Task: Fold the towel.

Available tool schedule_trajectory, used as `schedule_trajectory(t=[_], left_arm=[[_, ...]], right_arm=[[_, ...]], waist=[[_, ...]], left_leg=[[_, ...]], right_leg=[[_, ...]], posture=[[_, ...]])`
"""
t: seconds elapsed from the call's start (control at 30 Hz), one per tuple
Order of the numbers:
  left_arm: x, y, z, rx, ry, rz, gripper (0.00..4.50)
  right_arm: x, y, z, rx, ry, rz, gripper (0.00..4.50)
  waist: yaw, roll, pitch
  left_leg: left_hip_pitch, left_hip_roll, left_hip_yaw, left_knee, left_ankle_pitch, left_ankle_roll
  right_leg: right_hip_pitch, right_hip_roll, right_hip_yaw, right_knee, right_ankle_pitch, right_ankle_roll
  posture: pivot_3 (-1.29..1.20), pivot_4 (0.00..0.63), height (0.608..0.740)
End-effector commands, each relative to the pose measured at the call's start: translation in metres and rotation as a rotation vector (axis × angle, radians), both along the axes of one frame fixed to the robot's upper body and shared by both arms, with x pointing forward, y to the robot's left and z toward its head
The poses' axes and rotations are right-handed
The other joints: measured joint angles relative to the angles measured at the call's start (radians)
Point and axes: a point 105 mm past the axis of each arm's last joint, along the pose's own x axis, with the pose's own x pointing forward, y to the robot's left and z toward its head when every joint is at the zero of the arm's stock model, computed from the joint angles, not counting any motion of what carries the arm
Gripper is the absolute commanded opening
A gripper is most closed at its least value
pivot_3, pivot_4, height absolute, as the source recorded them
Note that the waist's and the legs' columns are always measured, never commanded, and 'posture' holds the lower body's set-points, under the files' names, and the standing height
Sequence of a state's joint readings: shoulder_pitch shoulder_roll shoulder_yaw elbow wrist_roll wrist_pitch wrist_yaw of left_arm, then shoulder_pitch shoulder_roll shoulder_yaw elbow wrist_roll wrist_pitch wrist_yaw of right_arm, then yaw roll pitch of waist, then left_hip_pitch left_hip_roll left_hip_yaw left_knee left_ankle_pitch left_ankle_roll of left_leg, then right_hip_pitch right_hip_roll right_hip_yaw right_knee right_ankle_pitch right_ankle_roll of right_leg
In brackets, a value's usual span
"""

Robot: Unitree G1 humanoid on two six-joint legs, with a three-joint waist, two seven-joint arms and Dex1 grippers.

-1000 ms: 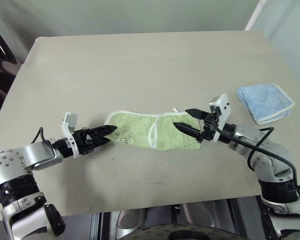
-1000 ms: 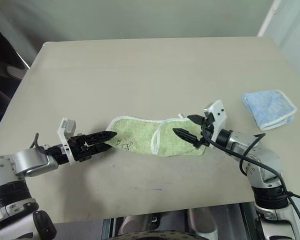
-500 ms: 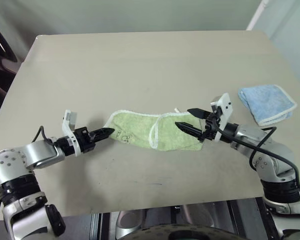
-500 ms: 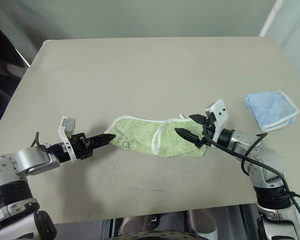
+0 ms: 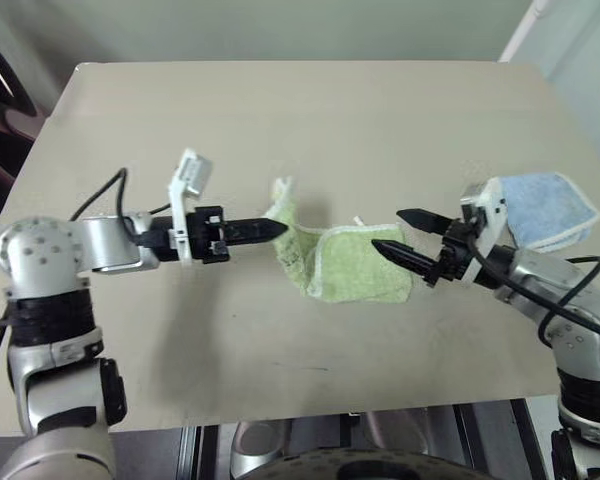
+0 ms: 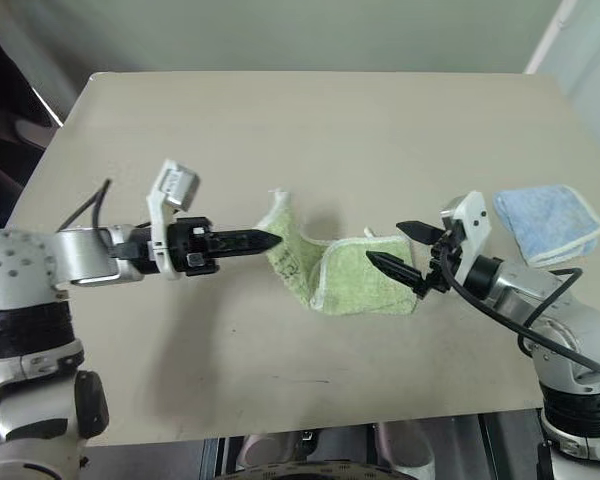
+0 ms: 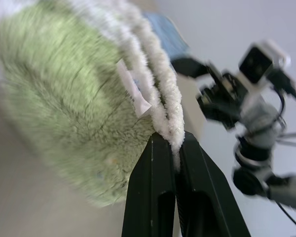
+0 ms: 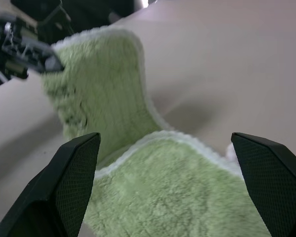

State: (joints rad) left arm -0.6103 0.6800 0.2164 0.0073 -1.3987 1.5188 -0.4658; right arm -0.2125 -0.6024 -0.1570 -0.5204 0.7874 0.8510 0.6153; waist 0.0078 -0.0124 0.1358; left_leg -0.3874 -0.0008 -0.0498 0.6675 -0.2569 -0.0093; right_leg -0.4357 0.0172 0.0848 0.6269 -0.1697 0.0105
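The light green towel's raised end will drop on its flat part [image 5: 391,266] from my left gripper, near my right gripper.
The light green towel [image 5: 352,268] lies at the middle of the table, its right part flat and folded over. My left gripper [image 5: 278,228] is shut on the towel's white-edged left end and holds it off the table, so that end stands up in a curl. In the left wrist view, the white edging is pinched between the black fingers [image 7: 155,163], and a small white tag [image 7: 133,89] shows just beyond them. At the towel's right end, my right gripper [image 5: 386,229] hovers open and pointing left, with nothing between its fingers [image 8: 79,168].
A smaller light blue towel [image 5: 545,205] lies folded at the table's right edge, behind my right arm. The beige table [image 5: 280,120] stretches bare to the far edge, with dark floor beyond its left side.
My left gripper shut on the towel's left end, then lifted it up and carried it right. The right gripper drew slightly back to the right and stayed open.
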Motion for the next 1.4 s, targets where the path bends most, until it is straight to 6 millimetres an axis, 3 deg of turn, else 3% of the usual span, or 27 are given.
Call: schedule_trajectory(t=[0.03,0.2,0.43,0.53,0.83,0.97,1.17,1.3,1.4], left_arm=[[-0.003,-0.024,0.002,0.010,-0.028,-0.151,0.02],[0.004,-0.060,0.000,0.021,-0.086,-0.310,0.02],[-0.002,-0.098,-0.003,-0.045,-0.089,-0.455,0.02],[-0.001,-0.114,-0.020,-0.011,-0.071,-0.458,0.02],[0.000,-0.128,-0.047,0.014,-0.038,-0.454,0.02],[-0.004,-0.129,-0.052,0.021,-0.045,-0.469,1.03],[-0.008,-0.126,-0.051,-0.038,-0.004,-0.471,3.09],[-0.006,-0.123,-0.037,-0.095,-0.046,-0.470,4.49],[0.001,-0.122,-0.023,-0.101,-0.220,-0.433,4.49]], right_arm=[[-0.003,-0.008,0.010,-0.022,-0.044,-0.043,4.50],[-0.004,-0.025,0.020,-0.056,-0.090,-0.129,4.50],[-0.011,-0.038,0.024,-0.063,-0.102,-0.202,4.50],[-0.014,-0.041,0.026,-0.064,-0.107,-0.227,4.50],[-0.018,-0.042,0.031,-0.080,-0.125,-0.250,4.50],[-0.017,-0.043,0.031,-0.084,-0.123,-0.253,4.50],[-0.015,-0.042,0.030,-0.083,-0.123,-0.256,4.50],[-0.015,-0.041,0.031,-0.075,-0.125,-0.248,4.50],[-0.018,-0.036,0.029,-0.063,-0.087,-0.209,4.50]], waist=[[-0.001,0.000,0.000],[0.006,0.000,0.000],[0.010,0.000,0.000],[0.014,0.000,0.000],[0.016,0.000,0.000],[0.017,0.000,0.000],[0.017,0.000,0.000],[0.017,0.000,0.000],[0.017,0.000,0.000]], left_leg=[[0.000,0.000,0.000,0.000,0.000,0.000],[-0.001,0.000,0.000,0.001,0.000,0.002],[-0.003,0.000,0.000,0.005,-0.004,0.009],[-0.004,-0.001,0.001,0.006,-0.005,0.010],[-0.004,-0.002,0.002,0.012,-0.009,0.014],[-0.004,-0.002,0.002,0.016,-0.010,0.017],[-0.004,-0.002,0.002,0.017,-0.011,0.018],[-0.004,-0.002,0.002,0.017,-0.011,0.018],[-0.004,-0.002,0.002,0.017,-0.011,0.018]], right_leg=[[0.000,0.000,0.000,0.000,0.000,0.000],[0.001,0.000,0.000,0.000,-0.001,0.005],[0.003,-0.002,0.001,0.000,-0.005,0.019],[0.003,-0.003,0.001,0.000,-0.006,0.022],[0.005,-0.004,0.002,0.000,-0.013,0.036],[0.007,-0.004,0.002,0.000,-0.011,0.038],[0.007,-0.005,0.002,0.000,-0.010,0.038],[0.007,-0.005,0.002,0.000,-0.010,0.038],[0.007,-0.005,0.002,0.000,-0.010,0.038]], posture=[[0.00,0.150,0.733],[0.00,0.150,0.733],[0.00,0.150,0.733],[0.00,0.150,0.733],[0.00,0.150,0.733],[0.00,0.150,0.733],[0.00,0.150,0.733],[0.00,0.150,0.733],[0.00,0.150,0.733]])
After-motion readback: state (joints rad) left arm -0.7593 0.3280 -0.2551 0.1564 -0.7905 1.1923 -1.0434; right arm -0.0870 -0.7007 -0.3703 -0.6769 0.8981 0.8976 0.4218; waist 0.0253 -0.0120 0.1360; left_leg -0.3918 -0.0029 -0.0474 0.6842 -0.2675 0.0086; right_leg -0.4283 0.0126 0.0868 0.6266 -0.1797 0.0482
